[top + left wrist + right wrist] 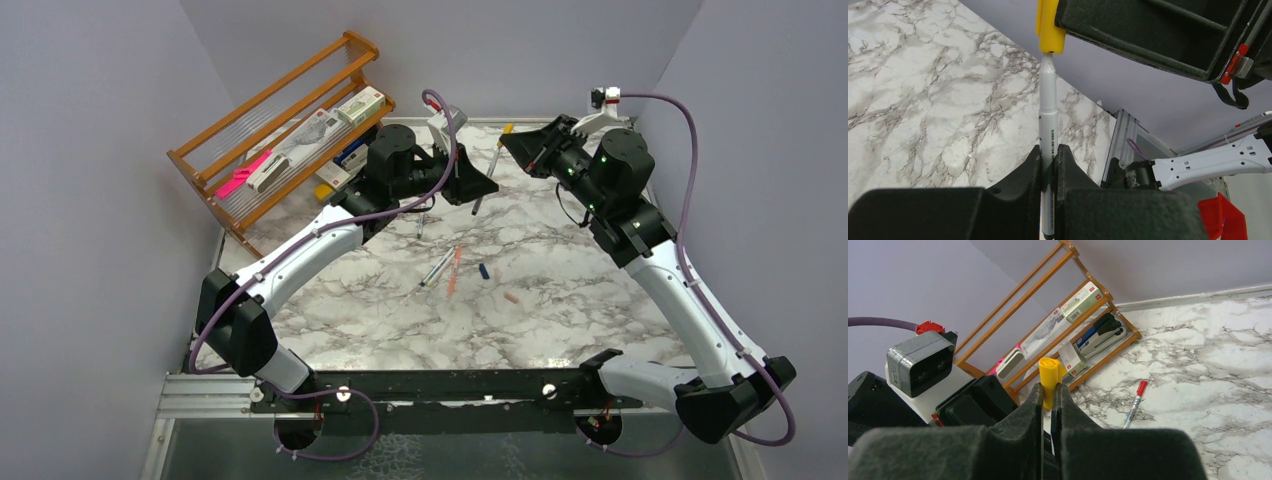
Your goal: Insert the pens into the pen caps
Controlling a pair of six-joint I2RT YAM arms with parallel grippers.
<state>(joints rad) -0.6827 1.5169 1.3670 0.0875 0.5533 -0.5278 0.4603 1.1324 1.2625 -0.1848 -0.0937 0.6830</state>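
The pen's narrow tip sits shallow in the opening of the yellow cap, so the robot's right gripper will open, take the cap nearer its closed end (1047, 363) and press it on.
A grey-white pen (1049, 115) stands between the fingers of my left gripper (1049, 150), which is shut on its barrel. The pen's narrow tip sits in the mouth of a yellow pen cap (1050, 27). My right gripper (1049, 387) is shut on that yellow cap (1050, 372). From above, the two grippers (481, 192) (512, 140) meet over the back of the table. On the marble lie a grey-white pen (437, 268), a salmon-orange pen (455, 270), a dark blue cap (484, 271) and a pale pink cap (511, 297). A red-capped pen (1134, 402) lies by the rack.
A wooden rack (290, 120) stands at the back left against the wall, holding a pink bar (240, 177), small boxes and a stapler. Grey walls close in the table at the back and on both sides. A metal rail (200, 395) runs along the near edge.
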